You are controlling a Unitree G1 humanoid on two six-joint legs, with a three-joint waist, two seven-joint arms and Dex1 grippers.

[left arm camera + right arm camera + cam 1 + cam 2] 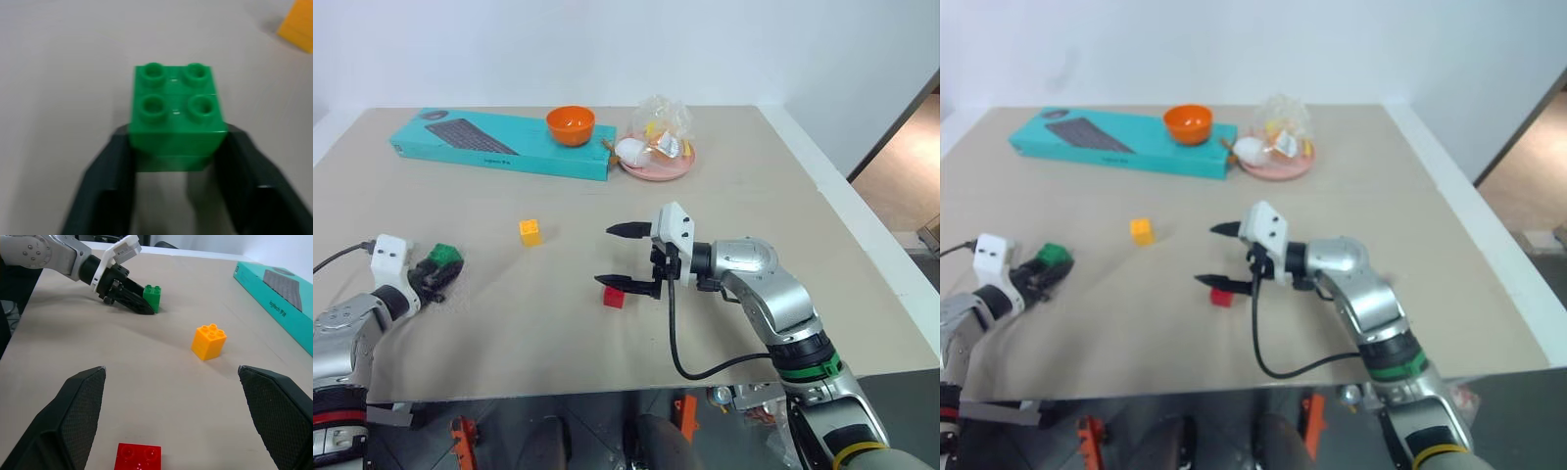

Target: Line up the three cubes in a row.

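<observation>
Next, I set the green cube on the table [573, 296] beside the red cube, on the side facing my left gripper. The green cube is now held low over the table.
The green cube [173, 105] sits studs up between the black fingers [110, 181] of my left gripper [438, 274], which is shut on it low over the table's left side. The yellow cube [530, 232] stands alone mid-table. The red cube [614, 297] lies nearer the front, just below the lower finger of my right gripper [605, 256]. That gripper points left, hovering above the table with its jaws wide open and nothing between them. In the right wrist view the red cube [138, 458] is close below and the yellow cube [209, 341] lies farther ahead.
A teal keyboard box [499, 142] lies along the back with an orange bowl [571, 124] on it. A pink plate [656, 168] of bagged items stands beside it. The table's right edge [862, 225] drops to the floor.
</observation>
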